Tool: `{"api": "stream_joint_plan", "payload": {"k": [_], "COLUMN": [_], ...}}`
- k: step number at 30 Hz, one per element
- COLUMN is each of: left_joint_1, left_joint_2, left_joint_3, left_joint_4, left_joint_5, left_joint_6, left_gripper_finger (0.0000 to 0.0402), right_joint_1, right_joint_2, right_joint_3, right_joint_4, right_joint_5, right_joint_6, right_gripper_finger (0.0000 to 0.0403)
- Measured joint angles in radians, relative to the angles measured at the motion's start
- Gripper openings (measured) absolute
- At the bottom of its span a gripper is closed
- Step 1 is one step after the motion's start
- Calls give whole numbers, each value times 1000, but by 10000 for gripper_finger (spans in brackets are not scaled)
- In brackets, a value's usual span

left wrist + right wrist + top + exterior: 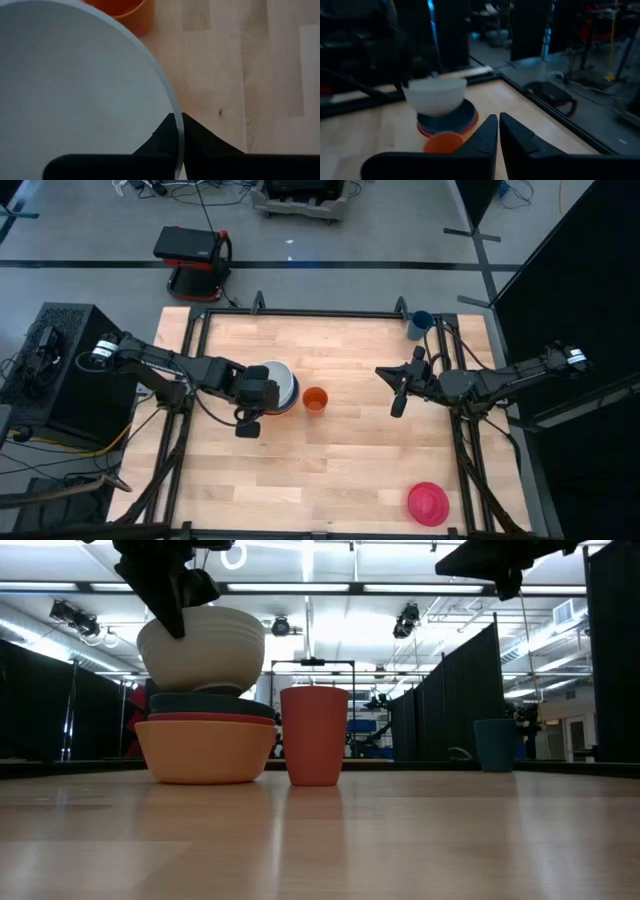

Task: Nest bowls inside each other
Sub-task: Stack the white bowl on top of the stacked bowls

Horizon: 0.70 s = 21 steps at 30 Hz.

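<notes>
Next, I let go of the white bowl with my left gripper inside the teal bowl [277, 391], next to the small orange cup.
My left gripper [258, 408] is shut on a white bowl [200, 645], held over a stack of a teal bowl [212, 704] in a red bowl [212, 718] in an orange bowl [205, 750], left of the table's centre. The orange bowl stands on its base. A magenta bowl [428, 503] lies alone near the table's near right corner. My right gripper [400, 395] hangs shut and holding nothing above the right half of the table. My left gripper pinches the white bowl's rim [176, 125] on its near-left side, one finger inside the bowl and one outside. The fingers come steeply from above. The bowl hangs about level, mouth up, its base at the teal bowl's rim; whether they touch I cannot tell.
A small orange cup [315, 400] stands just right of the stack. A small dark-blue cup [420, 325] stands at the far right corner. A black frame rail [300, 313] borders the table. Bare wood lies across the near middle.
</notes>
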Motion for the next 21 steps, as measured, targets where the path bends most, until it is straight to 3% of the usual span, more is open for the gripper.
{"api": "stream_joint_plan", "payload": {"k": [9,21], "left_joint_1": [1,1], "left_joint_2": [46,101], "left_joint_3": [0,0], "left_joint_4": [27,25], "left_joint_5": [37,57], "left_joint_6": [29,31], "left_gripper_finger": [0,0], "right_joint_1": [9,9], "right_joint_2": [-70,-72], "right_joint_3": [-130,-136], "right_joint_4": [208,216], "right_joint_5": [-45,-50], "right_joint_6": [-44,-45], "right_gripper_finger": [37,37]}}
